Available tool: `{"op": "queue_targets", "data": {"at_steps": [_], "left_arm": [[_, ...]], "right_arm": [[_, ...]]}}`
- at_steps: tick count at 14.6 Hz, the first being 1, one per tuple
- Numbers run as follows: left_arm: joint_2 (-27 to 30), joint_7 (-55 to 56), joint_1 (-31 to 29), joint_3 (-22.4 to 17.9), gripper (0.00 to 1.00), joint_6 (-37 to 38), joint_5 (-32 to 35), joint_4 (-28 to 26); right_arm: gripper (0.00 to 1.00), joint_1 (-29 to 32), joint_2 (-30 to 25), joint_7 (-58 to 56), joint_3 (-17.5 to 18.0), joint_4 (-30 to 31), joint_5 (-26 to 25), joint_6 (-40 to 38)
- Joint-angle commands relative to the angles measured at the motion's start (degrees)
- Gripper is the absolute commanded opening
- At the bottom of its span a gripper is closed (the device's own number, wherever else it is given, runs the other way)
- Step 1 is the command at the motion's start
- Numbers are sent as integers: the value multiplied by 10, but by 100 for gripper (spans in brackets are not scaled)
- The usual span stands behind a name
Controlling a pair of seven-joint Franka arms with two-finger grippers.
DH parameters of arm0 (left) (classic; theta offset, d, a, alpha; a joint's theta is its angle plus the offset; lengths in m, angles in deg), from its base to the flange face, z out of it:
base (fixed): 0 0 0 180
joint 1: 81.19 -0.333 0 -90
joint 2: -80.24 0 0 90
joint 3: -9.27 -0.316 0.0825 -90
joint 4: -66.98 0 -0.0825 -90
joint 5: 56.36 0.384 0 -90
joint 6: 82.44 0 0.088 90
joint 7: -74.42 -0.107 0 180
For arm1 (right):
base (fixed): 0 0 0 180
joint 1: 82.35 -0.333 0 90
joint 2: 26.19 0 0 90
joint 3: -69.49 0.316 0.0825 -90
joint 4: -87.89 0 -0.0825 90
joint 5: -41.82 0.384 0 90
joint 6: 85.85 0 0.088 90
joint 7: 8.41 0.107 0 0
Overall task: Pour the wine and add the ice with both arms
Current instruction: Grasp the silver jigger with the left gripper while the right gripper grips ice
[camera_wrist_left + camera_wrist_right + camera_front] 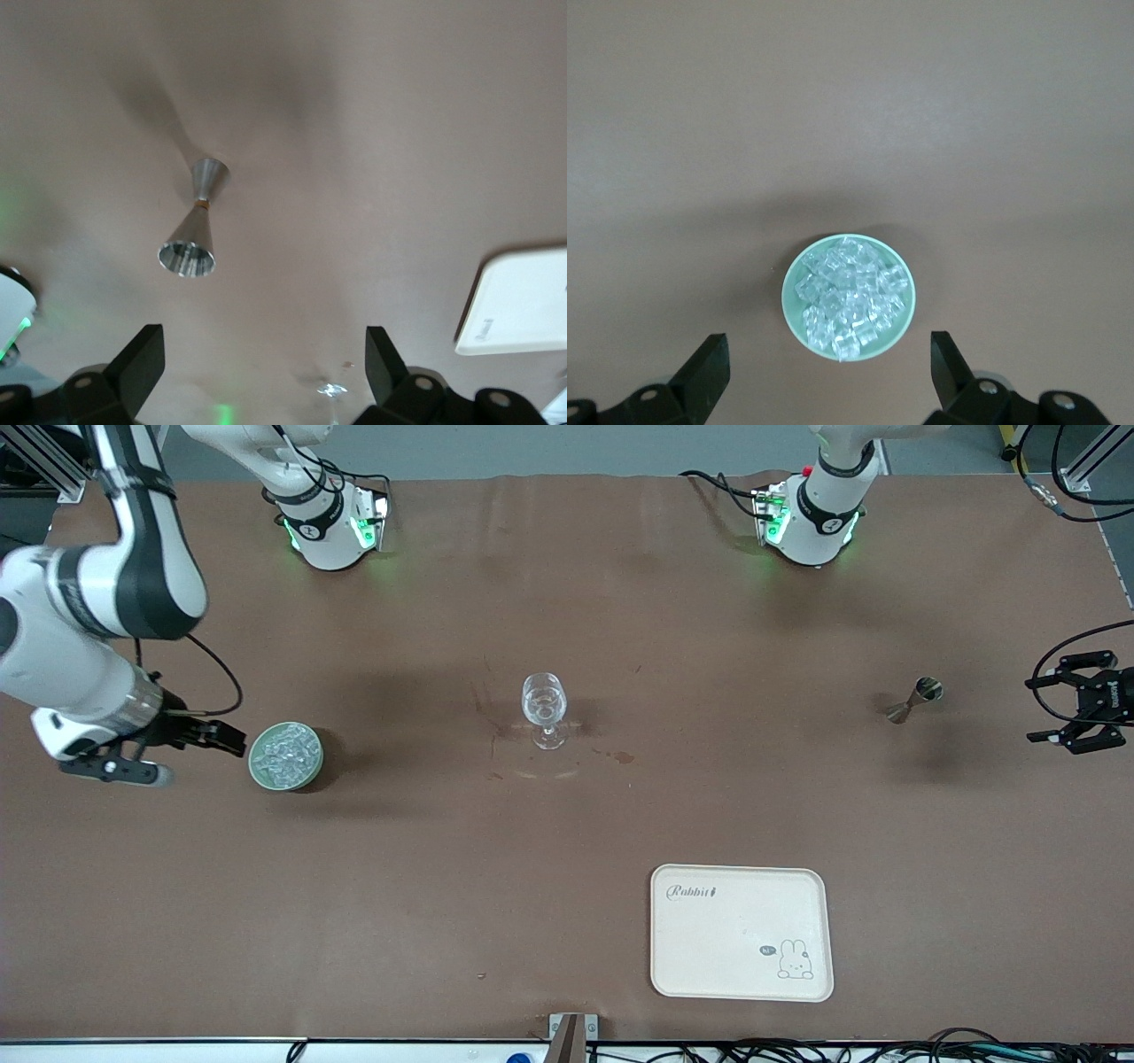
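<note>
My right gripper should grip an ice cube near the middle of the mint-green bowl [289, 753] [852, 305], because the wine needs ice.
A mint-green bowl [285, 755] heaped with ice [849, 297] sits toward the right arm's end of the table. My right gripper [226, 737] hovers open just beside the bowl, with nothing between its fingers [709, 363]. A clear stemmed wine glass [544, 707] stands mid-table. A steel jigger [917, 698] stands toward the left arm's end. My left gripper [1036, 710] is open and empty near the table's edge, a short way from the jigger [197, 221]. No wine shows anywhere.
A cream tray [741, 932] with a rabbit drawing lies nearer the front camera than the glass. Its corner [523, 301] shows in the left wrist view. The arms' bases [328, 522] [811, 518] stand along the table's back edge.
</note>
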Motion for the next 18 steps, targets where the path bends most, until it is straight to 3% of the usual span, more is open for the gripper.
{"op": "queue_targets", "data": {"at_steps": [1,7,13,18], "left_arm": [[-44,-25,6,-34,100,14,-48,-9],[-110,-162,-14,-48,98,15,-118,-68],[-117,-189,-4,-47,96,14,-176,-147],[-122,-199,3,-44,85,11,-232,-194]], "right_arm": [[100,-3,6,-7,-2,63,-11,79],[96,-3,47,-8,-2,129,-29,190],[68,0,76,-8,-2,163,-57,253],[61,1,81,-7,-2,178,-57,271]]}}
